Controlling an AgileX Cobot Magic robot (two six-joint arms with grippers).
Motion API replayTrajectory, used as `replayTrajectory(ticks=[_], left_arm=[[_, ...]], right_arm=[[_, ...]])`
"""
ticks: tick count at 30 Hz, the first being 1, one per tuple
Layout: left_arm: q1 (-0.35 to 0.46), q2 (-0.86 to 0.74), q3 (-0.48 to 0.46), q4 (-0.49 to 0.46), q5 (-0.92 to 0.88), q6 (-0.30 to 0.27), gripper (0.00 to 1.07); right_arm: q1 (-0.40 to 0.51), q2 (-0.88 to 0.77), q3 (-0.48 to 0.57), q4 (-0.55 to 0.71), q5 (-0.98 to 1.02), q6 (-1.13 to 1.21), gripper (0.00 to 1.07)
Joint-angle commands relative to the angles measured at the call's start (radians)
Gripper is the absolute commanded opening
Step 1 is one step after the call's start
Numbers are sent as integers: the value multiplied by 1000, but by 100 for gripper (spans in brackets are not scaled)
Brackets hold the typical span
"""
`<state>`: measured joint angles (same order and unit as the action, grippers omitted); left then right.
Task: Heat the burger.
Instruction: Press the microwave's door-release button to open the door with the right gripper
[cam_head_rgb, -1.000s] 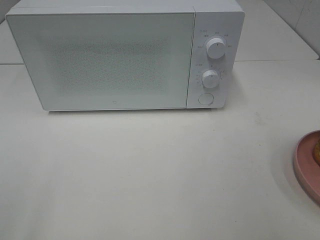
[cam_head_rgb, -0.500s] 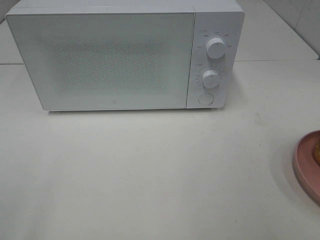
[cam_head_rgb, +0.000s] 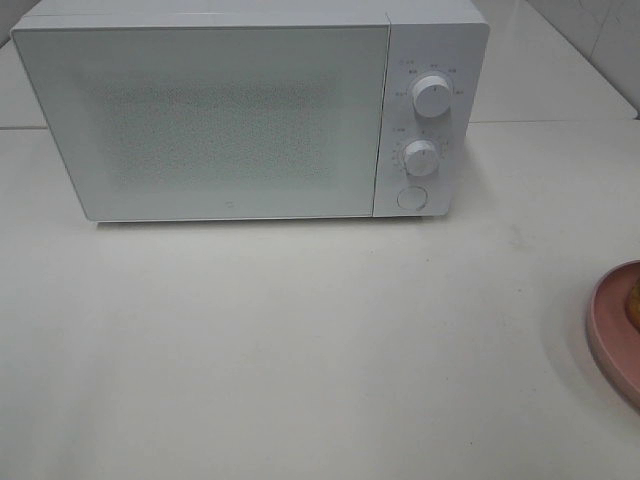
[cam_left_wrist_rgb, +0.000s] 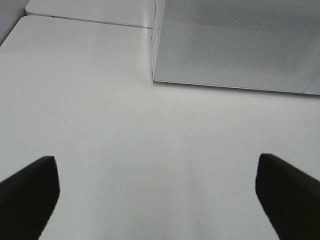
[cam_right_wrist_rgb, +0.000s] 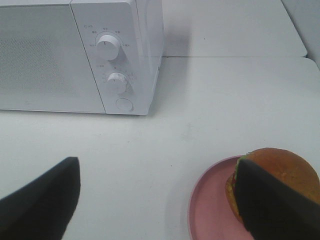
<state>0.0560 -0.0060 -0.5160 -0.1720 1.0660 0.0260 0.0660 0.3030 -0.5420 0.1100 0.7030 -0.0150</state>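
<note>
Next, I close my right gripper and move it to the round button (cam_head_rgb: 412, 198) (cam_right_wrist_rgb: 124, 104) below the microwave's knobs, because the door of the microwave is shut.
The burger (cam_right_wrist_rgb: 280, 167) with its golden-brown bun sits on a round pink plate (cam_right_wrist_rgb: 210, 205) in the right wrist view, partly behind one black finger (cam_right_wrist_rgb: 275, 205). In the exterior high view only a sliver of the burger (cam_head_rgb: 634, 302) shows on the pink plate (cam_head_rgb: 610, 335) at the right edge. The white microwave (cam_head_rgb: 250, 110) stands at the back with its door shut. My right gripper (cam_right_wrist_rgb: 157, 200) is open, with table and part of the pink plate between its fingers and the burger's edge at the right finger. My left gripper (cam_left_wrist_rgb: 157, 192) is open wide over bare table in front of the microwave (cam_left_wrist_rgb: 235, 45). Neither arm shows in the exterior high view.
The microwave panel carries two round knobs (cam_head_rgb: 431, 96) (cam_head_rgb: 421, 158) and a round button (cam_head_rgb: 410, 197). The white table (cam_head_rgb: 300, 340) stretches in front of it. A seam (cam_head_rgb: 540, 122) crosses the table behind.
Nothing has visibly moved in the exterior high view across the frames.
</note>
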Motion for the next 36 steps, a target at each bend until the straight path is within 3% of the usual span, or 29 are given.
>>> replayTrajectory(ticks=[1,25,36], left_arm=[[-3,-17,0,-4,-3,1,100],[-3,-17,0,-4,-3,1,100],[-3,-17,0,-4,-3,1,100]], right_arm=[[-5,19,0,-6,-35,-10,83],[-5,475,1,-3,-408,-20,79],[-5,587,170,4,-838,-61,76]])
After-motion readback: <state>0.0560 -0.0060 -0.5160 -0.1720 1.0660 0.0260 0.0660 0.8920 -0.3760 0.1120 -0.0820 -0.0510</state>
